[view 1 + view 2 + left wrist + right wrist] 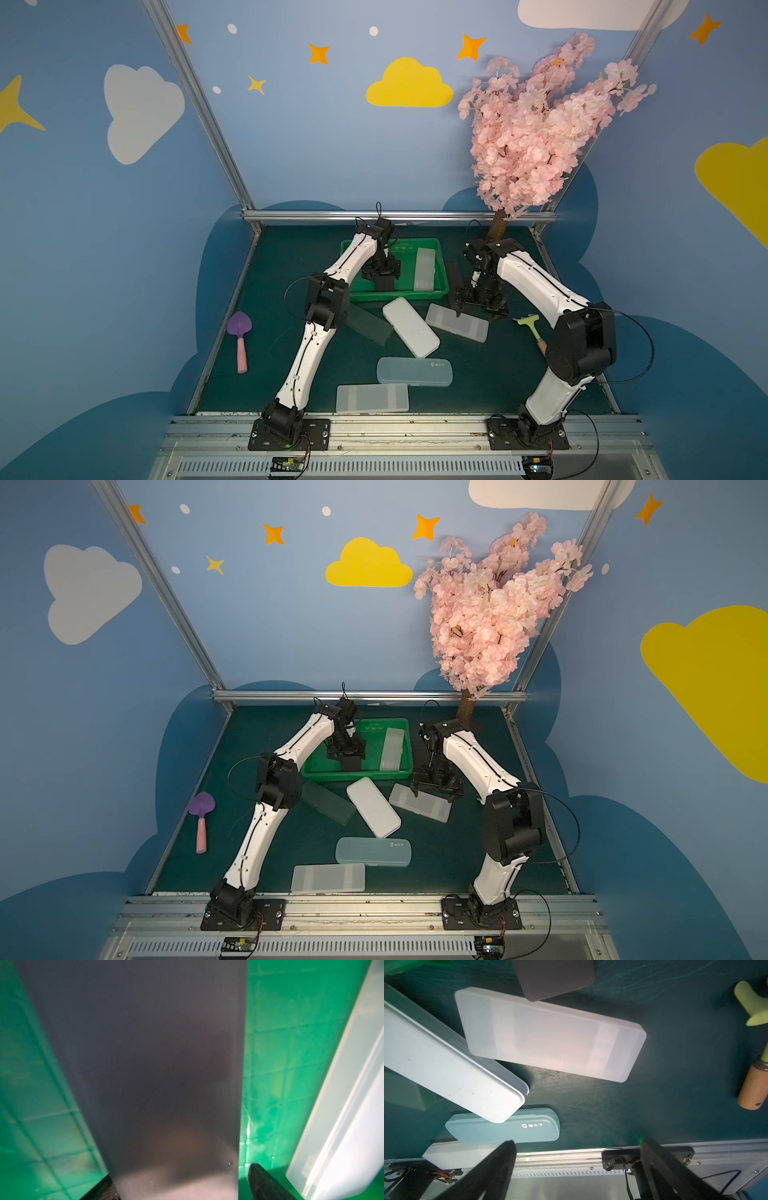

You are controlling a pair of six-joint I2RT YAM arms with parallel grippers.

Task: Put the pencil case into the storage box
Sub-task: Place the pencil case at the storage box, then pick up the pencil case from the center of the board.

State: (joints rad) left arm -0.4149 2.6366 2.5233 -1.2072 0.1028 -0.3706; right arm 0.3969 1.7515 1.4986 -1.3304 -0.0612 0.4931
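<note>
I need to close my right gripper across the middle of the frosted pencil case (456, 322) (550, 1035), which is lying between the white case and the rake.
The green storage box (440, 266) (316, 771) stands at the back centre. My left gripper (382, 276) (180, 1178) hangs inside it, open, its jaws straddling a dark grey pencil case (158, 1064) (384, 286) that lies on the box floor; green shows between the case's edge and one finger (261, 1180). A frosted white pencil case (424, 270) (342, 1115) lies along the box's right side. My right gripper (478, 305) (579, 1157) hovers open and empty over a frosted pencil case (457, 322) (550, 1032) on the mat.
On the mat lie a white case (410, 327), a dark translucent one (370, 328), a pale blue one (414, 372), a frosted one (372, 398) and a dark one (554, 978). A purple shovel (240, 332) lies left, a rake (532, 328) right, a pink tree (536, 124) behind.
</note>
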